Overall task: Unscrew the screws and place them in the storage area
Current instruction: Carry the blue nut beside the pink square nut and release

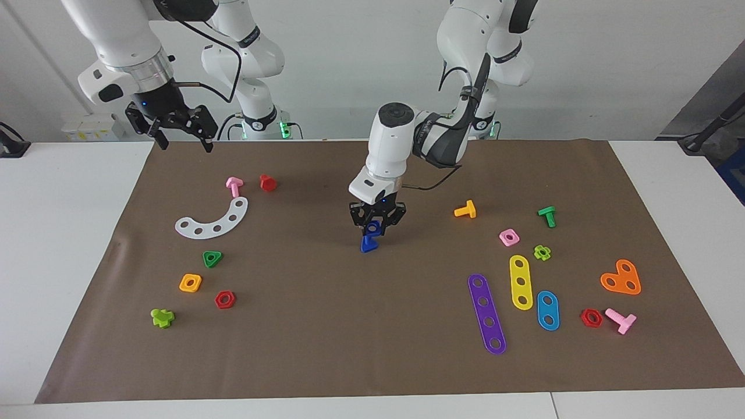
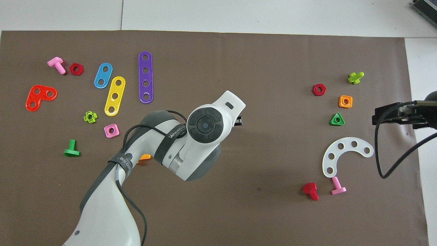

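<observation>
The robot's left gripper should put the dark-blue nut down on the mat (image 2: 144,121) between the purple piece and the orange bolt.
My left gripper (image 1: 375,226) hangs over the middle of the brown mat (image 1: 326,326), shut on a blue square nut (image 1: 369,241). A separate blue triangular piece shows close to the gripper and close to the mat; I cannot tell whether it touches the mat. In the overhead view the left arm's wrist (image 2: 205,124) hides the nut. The storage area lies toward the right arm's end, marked by the white curved strip (image 1: 214,220) (image 2: 341,153) with a green nut (image 1: 212,258), an orange nut (image 1: 190,283) and a red nut (image 1: 224,299). My right gripper (image 1: 183,141) waits open, high over the mat's corner by its own base.
A pink bolt (image 1: 234,186) and a red bolt (image 1: 268,183) lie by the white strip. Toward the left arm's end lie purple (image 1: 486,313), yellow (image 1: 521,281) and blue (image 1: 547,310) strips, an orange plate (image 1: 621,278), an orange bolt (image 1: 465,209) and a green bolt (image 1: 547,215).
</observation>
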Controlling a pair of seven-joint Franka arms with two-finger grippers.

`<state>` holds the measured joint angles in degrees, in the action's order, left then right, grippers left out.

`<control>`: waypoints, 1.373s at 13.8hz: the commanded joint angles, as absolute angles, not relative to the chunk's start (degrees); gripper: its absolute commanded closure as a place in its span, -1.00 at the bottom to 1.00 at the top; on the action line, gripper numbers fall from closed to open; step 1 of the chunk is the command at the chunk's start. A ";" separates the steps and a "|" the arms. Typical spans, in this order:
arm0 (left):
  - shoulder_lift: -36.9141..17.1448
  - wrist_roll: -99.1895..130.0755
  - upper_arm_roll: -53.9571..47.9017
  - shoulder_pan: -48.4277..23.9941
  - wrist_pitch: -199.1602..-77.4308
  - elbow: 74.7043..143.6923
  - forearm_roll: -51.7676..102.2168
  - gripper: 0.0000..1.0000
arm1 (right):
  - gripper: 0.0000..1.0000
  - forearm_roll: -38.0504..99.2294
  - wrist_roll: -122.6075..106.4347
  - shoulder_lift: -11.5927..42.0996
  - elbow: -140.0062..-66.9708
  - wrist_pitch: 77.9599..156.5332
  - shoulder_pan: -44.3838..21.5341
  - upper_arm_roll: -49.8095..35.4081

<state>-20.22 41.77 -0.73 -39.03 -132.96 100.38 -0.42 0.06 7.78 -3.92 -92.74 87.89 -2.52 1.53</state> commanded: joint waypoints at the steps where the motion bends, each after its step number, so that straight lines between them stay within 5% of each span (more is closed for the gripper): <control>1: -16.97 40.62 -0.79 -36.04 -131.48 102.74 -1.58 1.00 | -1.00 0.09 6.42 -5.01 -93.78 87.98 -2.02 1.14; 16: -10.64 14.95 -0.97 -16.70 -150.02 125.59 -1.49 0.98 | -1.00 0.44 3.34 -4.49 -94.04 91.92 -2.20 0.79; 19: -10.46 13.01 -0.97 -16.00 -152.83 128.49 -1.49 0.59 | -1.00 1.85 5.44 -2.64 -92.99 91.67 -4.03 -0.35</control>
<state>-12.90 14.54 -0.40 -17.18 -150.01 124.46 -0.68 0.94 4.96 -3.36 -93.06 90.68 -2.87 0.56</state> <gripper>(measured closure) 0.542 0.000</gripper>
